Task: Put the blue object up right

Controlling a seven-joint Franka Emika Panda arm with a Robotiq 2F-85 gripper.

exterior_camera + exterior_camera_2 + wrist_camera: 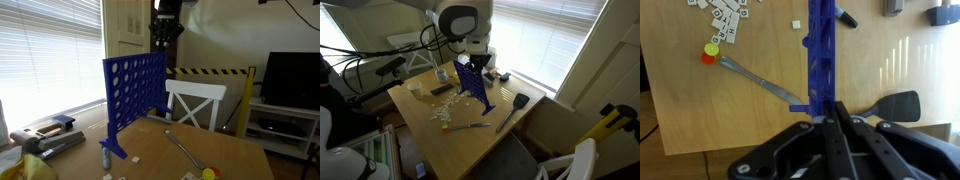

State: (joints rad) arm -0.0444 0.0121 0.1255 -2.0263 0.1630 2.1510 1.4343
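Note:
Next, my gripper lets go of the blue object on the table (pixel 832 47) between the metal utensil and the black spatula.
The blue object (pixel 135 90) is a large grid panel with rows of round holes. It hangs from my gripper above the wooden table (pixel 240 155) and shows in both exterior views (pixel 472 82). In the wrist view I look down along its thin top edge (pixel 821 50). My gripper (pixel 163 42) is closed on the panel's top corner, also seen in an exterior view (pixel 478 52). In the wrist view its fingers (pixel 832 108) lie almost together, and the panel shows between them.
A black spatula (pixel 895 103) lies on the table to one side of the panel. A metal utensil (pixel 755 78) ends at a red and yellow piece (pixel 710 52) on the opposite side. Letter tiles (pixel 725 15) are scattered further off. A white chair (pixel 195 100) stands behind the table.

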